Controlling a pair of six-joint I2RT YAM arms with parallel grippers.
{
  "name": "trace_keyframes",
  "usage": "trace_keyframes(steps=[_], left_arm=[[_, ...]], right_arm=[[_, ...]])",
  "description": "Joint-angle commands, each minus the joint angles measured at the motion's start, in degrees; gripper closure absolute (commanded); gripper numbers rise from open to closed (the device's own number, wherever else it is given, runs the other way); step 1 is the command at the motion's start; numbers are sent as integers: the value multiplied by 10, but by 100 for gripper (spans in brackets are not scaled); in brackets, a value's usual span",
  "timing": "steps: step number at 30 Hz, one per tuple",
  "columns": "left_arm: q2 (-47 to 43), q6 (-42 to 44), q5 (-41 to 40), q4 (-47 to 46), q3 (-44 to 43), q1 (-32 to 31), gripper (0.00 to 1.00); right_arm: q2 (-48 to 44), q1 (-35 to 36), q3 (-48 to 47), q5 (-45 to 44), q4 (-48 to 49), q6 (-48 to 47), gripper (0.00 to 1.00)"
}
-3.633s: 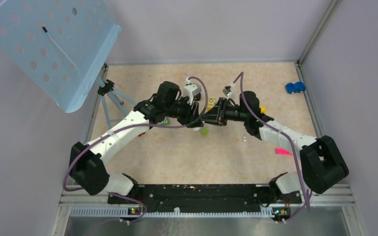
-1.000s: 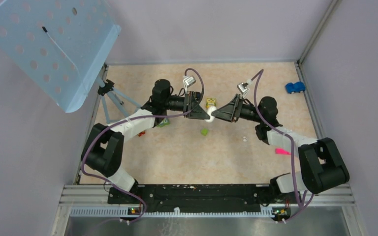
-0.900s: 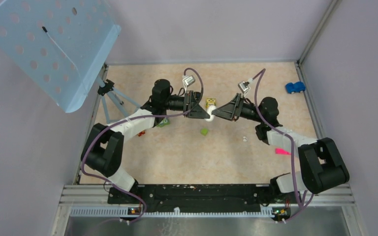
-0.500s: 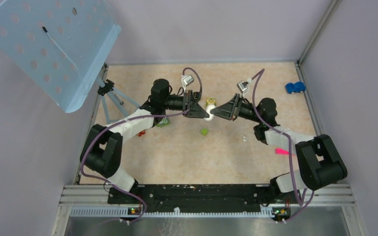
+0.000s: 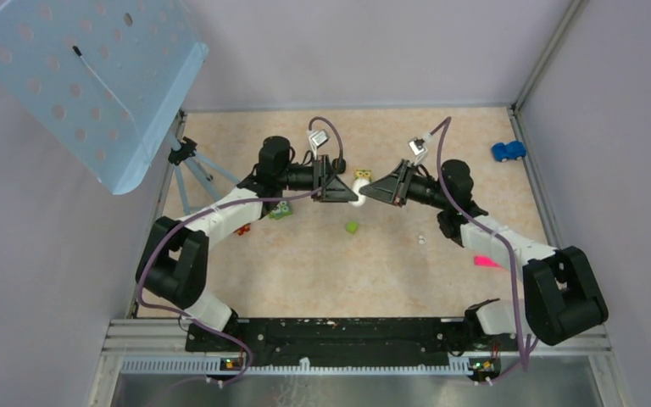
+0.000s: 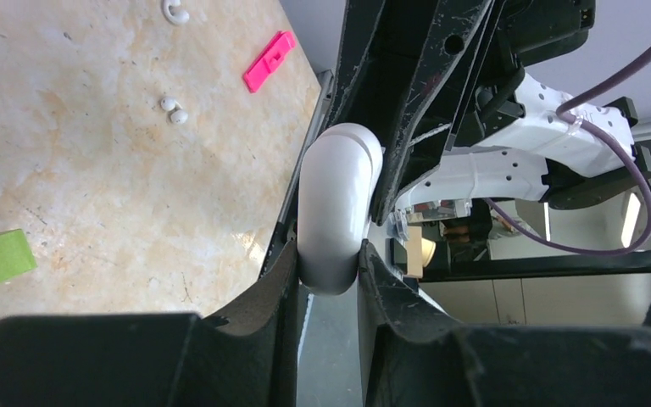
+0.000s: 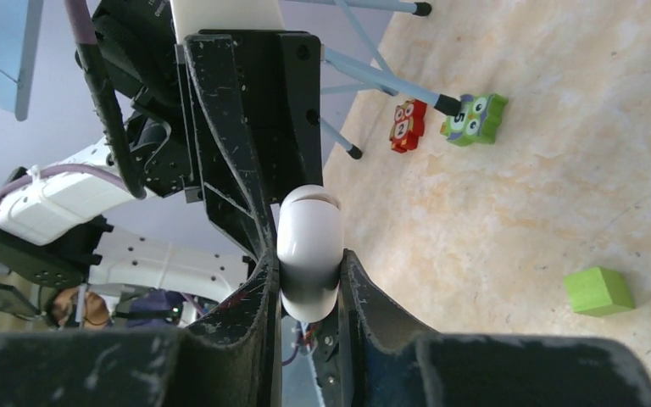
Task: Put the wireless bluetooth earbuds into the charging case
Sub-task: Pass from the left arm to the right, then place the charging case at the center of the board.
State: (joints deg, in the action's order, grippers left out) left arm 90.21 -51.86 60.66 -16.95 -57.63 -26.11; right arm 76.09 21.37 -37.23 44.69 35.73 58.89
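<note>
The white charging case will go down on the table [image 5: 378, 225] between the green cube and the tiny white bits, where I need to set it with my right gripper.
A white rounded charging case [image 5: 359, 193] hangs in the air above the table's middle, pinched from both sides. My left gripper [image 5: 349, 193] is shut on its left end, and my right gripper [image 5: 370, 192] is shut on its right end. In the left wrist view the case [image 6: 336, 208] stands between my left gripper's [image 6: 328, 263] fingers, with the right gripper's fingers behind it. In the right wrist view the case [image 7: 309, 246] sits the same way in my right gripper [image 7: 308, 288]. No black earbuds show in any view.
On the table are a green cube [image 5: 352, 227], tiny white bits [image 5: 422, 240], a pink piece [image 5: 488, 262], a yellow block [image 5: 362, 177], a green owl block [image 5: 281, 209] and a blue toy car [image 5: 508, 151]. A tripod [image 5: 191, 161] with a blue perforated panel [image 5: 85, 76] stands at the far left.
Since 3.6 s ago both grippers have risen from near the green cube and now hold the case between them. In the last second they shifted slightly left and farther away.
</note>
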Motion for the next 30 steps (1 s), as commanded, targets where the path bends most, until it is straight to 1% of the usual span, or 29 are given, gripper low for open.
trace_keyframes(steps=[1,3,4,9,12,14,17,20,23,26,28,30], left_arm=[[-54,-40,0,-114,8,25,69],[-53,-46,5,-120,14,32,59],[-53,-43,5,-114,13,33,56],[-61,-25,-6,-85,16,36,52],[-65,-13,-11,-70,12,37,45],[-64,5,-15,-42,4,37,39],[-68,55,-32,14,-8,37,38],[-77,122,-81,93,-25,37,37],[-86,186,-117,153,-31,35,31],[-92,245,-140,187,-26,27,24],[-103,289,-163,193,-13,13,23],[-117,339,-200,187,4,-12,21]], right_arm=[[-12,5,-19,-38,-124,-87,100],[-13,4,-15,-39,-120,-85,100],[-13,5,-14,-39,-118,-83,100],[-14,4,-19,-44,-134,-91,100],[-15,4,-21,-45,-135,-92,100],[-15,4,-22,-45,-136,-91,100],[-15,5,-29,-55,-162,-98,100],[-9,2,-47,-80,-224,-104,100],[18,-9,-67,-89,-294,-74,100],[59,-21,-85,-49,-336,-25,100],[79,-23,-88,-15,-330,5,100],[91,-25,-78,26,-292,49,100]])
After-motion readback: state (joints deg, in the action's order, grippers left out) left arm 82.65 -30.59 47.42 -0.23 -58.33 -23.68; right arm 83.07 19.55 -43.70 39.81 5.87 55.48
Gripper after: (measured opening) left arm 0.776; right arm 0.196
